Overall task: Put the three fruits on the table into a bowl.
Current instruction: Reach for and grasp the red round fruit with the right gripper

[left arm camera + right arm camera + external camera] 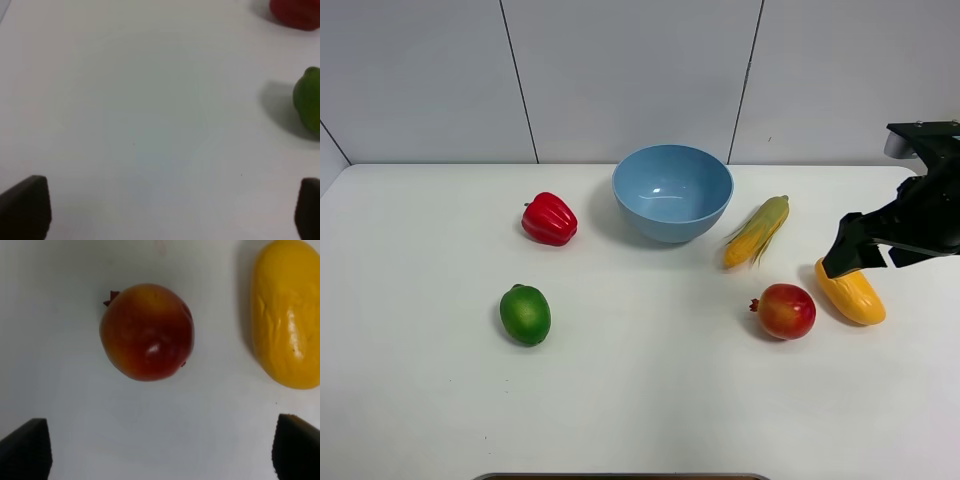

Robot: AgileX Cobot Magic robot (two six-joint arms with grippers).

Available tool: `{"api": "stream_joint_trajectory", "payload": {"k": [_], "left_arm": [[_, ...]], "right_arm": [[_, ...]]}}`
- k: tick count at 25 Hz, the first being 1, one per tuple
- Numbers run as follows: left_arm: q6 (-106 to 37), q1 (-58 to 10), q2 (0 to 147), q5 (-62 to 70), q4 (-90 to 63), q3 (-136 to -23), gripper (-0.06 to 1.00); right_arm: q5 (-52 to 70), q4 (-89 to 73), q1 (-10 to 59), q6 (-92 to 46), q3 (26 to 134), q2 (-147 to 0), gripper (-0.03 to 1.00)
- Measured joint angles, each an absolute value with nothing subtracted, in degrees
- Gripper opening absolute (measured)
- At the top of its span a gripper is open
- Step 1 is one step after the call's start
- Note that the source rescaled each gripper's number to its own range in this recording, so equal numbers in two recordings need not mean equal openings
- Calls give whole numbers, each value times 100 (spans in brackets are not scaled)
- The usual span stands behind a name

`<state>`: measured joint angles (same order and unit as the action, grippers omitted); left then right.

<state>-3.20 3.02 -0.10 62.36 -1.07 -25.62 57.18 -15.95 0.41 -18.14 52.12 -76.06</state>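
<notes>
The red-yellow pomegranate lies beside the yellow-orange mango. My right gripper will next close on the pomegranate's round middle (787,311) (147,333).
The light-blue bowl (672,192) stands at the back middle of the white table (650,400). The green lime-like fruit (525,314) lies front left and shows at the edge of the left wrist view (307,100). The red-yellow pomegranate (785,311) (147,332) and the yellow-orange mango (850,292) (287,315) lie side by side on the right. My right gripper (860,255) (160,450) is open and empty, hovering high near the pomegranate. My left gripper (167,210) is open and empty over bare table, out of the exterior high view.
A ribbed red bell pepper (549,219) (297,12) lies left of the bowl. A corn cob with green husk (757,231) lies right of the bowl, between it and the mango. A dark edge (620,476) runs along the table's front.
</notes>
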Motion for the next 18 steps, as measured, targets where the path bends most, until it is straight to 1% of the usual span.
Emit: {"api": "stream_joint_trajectory", "payload": {"k": [1,2,4,5,7,11,18], "left_arm": [[-320,302,-10,6236,-107,-2562,100],[-320,302,-10,6236,-107,-2562,100],[-320,302,-10,6236,-107,-2562,100],[-320,302,-10,6236,-107,-2562,100],[-320,302,-10,6236,-107,-2562,100],[-320,302,-10,6236,-107,-2562,100],[-320,302,-10,6236,-107,-2562,100]], "right_arm": [[5713,-1602,41,-1842,5212,-7652,71],[5719,-1626,41,-1853,5212,-7720,76],[5681,-1625,74,-1853,5212,-7877,88],[5632,-1611,129,-1853,5212,-7980,93],[5512,-1561,272,-1858,5217,-8211,98],[5297,-1531,522,-1858,5217,-8698,100],[4897,-1531,762,-1858,5217,-9319,100]]}}
